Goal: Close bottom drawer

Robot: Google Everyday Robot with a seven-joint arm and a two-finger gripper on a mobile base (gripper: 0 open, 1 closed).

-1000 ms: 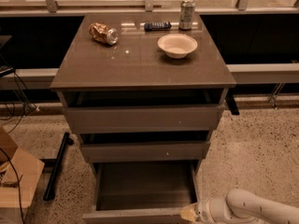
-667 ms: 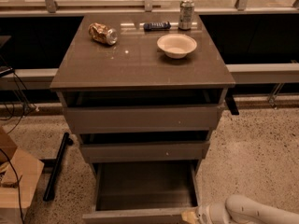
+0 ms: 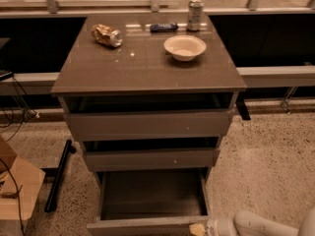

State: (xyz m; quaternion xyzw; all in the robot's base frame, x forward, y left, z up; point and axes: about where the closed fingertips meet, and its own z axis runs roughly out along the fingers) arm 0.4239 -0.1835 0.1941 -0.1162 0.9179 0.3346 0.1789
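Note:
My gripper is going to let go of the bottom drawer (image 3: 153, 197) once its front is pushed partway in, while the drawer is still partly open.
The bottom drawer (image 3: 147, 226) is pulled far out of the grey-brown cabinet, and its shallow empty box shows from above. Its flat front runs along the lower edge of the camera view. My gripper (image 3: 199, 228) is at the right end of that front, at the bottom edge of the view, with its white arm (image 3: 261, 225) reaching in from the lower right. The middle drawer (image 3: 150, 159) and the top drawer (image 3: 147, 124) stand slightly out.
On the cabinet top (image 3: 147, 65) lie a crushed can (image 3: 107, 35), a dark flat object (image 3: 164, 27), an upright can (image 3: 195, 14) and a white bowl (image 3: 184, 47). A cardboard box (image 3: 17, 191) and a black bar (image 3: 58, 176) are on the floor at left.
My gripper and arm have moved lower in the view, at the right end of the bottom drawer's front. The drawer looks as far out as before.

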